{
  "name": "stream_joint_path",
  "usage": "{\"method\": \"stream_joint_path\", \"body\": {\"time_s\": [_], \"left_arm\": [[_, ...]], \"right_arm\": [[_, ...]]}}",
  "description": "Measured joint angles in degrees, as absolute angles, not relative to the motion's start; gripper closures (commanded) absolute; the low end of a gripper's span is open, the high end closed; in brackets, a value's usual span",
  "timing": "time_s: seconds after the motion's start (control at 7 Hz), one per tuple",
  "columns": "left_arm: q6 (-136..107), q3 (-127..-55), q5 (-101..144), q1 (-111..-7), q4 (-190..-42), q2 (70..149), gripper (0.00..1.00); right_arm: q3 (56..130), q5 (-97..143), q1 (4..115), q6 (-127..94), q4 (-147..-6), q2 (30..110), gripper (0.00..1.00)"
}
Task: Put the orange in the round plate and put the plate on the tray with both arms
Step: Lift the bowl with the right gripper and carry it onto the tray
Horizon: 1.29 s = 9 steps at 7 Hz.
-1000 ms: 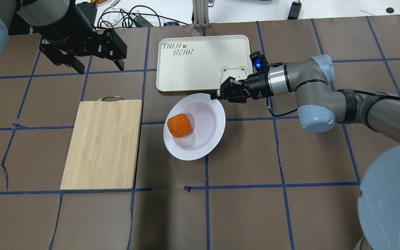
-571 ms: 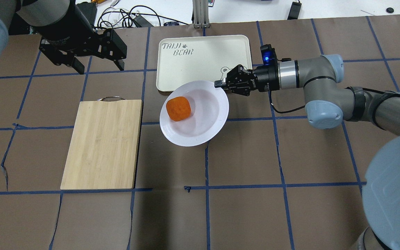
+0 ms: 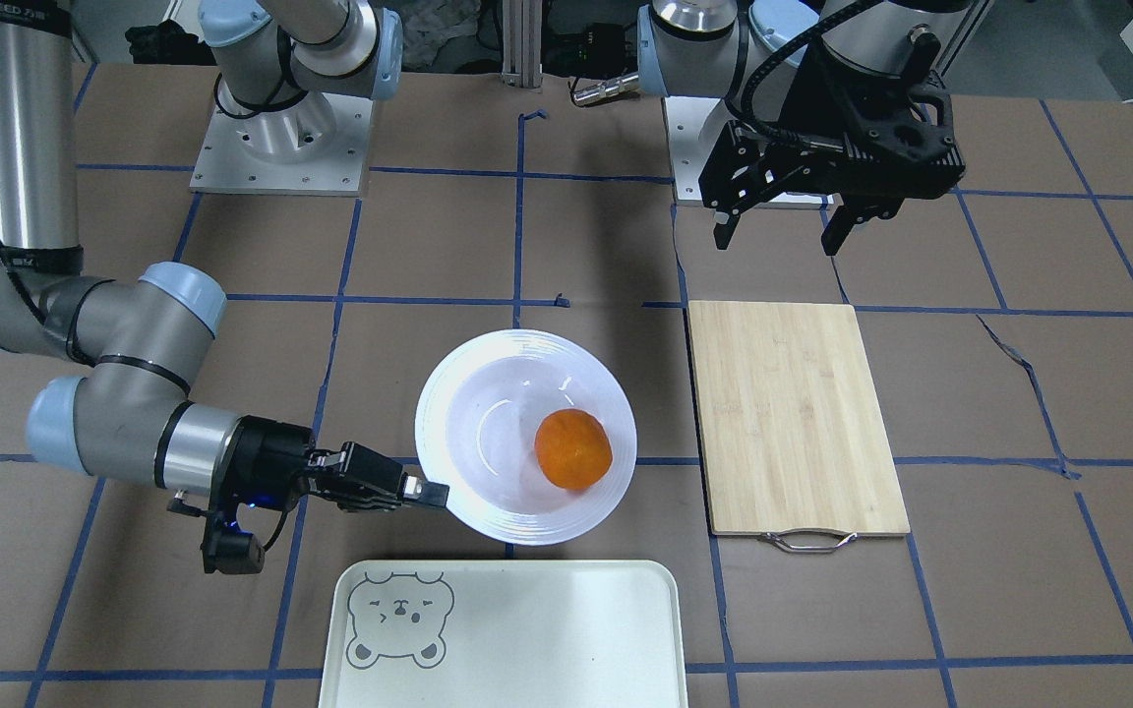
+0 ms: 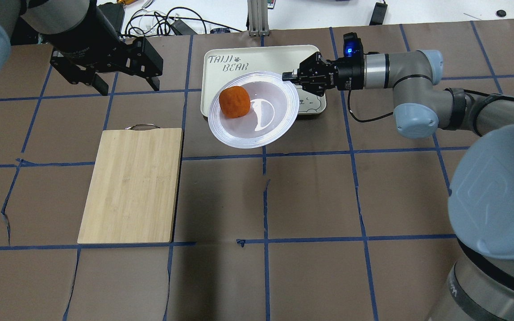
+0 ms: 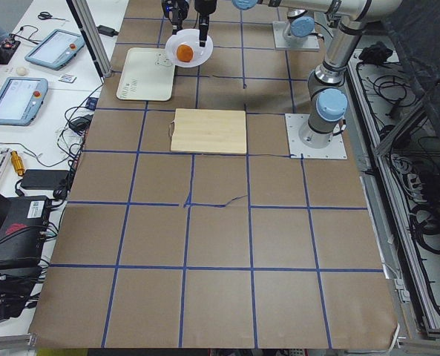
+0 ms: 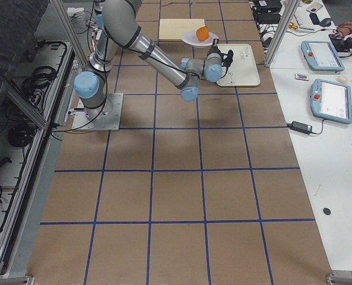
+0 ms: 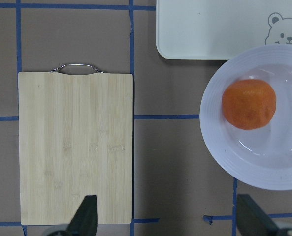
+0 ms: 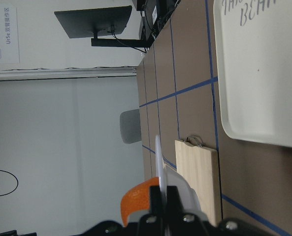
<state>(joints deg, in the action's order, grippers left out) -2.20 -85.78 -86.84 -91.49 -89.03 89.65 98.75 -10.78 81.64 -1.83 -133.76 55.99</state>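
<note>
My right gripper will let go of the white round plate near the middle of the cream tray point(image 3: 483, 638), partly over the tray's bear drawing.
The orange point(image 4: 234, 101) lies in the white round plate point(image 4: 267, 121), which hangs above the table at the near edge of the cream tray point(image 4: 257, 58). My right gripper point(image 4: 287, 76) is shut on the plate's rim from the right; the right wrist view shows the plate point(image 8: 158, 160) edge-on between the fingers, with the orange point(image 8: 137, 204) behind it. From the front the orange point(image 3: 573, 449) sits right of the plate's point(image 3: 483, 418) centre, with the tray point(image 3: 527, 629) just in front. My left gripper point(image 4: 128, 87) hovers open and empty at the far left, above the table.
A bamboo cutting board point(image 4: 133, 185) with a metal handle lies left of the plate, under my left gripper's camera point(image 7: 76, 147). Cables and a metal post stand behind the tray on the white bench. Tablets and people's gear line the side bench point(image 6: 324, 59).
My right gripper has lifted the plate with the orange and carried it away from the robot, towards the tray, so it now overlaps the tray's near edge. The left arm has not moved.
</note>
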Motion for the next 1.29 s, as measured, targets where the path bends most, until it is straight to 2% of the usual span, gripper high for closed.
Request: {"method": "stream_joint_path", "body": {"time_s": [0.57, 1.29], "left_arm": [[-2.2, -85.78, -86.76, -91.49, -89.03, 89.65, 0.0], [-2.2, -85.78, -86.52, -91.49, -88.96, 89.67, 0.0]], "right_arm": [[83.73, -9.59, 81.22, -3.83, -133.52, 45.05, 1.0], [70.99, -9.64, 81.21, -3.76, -133.42, 34.96, 1.0]]}}
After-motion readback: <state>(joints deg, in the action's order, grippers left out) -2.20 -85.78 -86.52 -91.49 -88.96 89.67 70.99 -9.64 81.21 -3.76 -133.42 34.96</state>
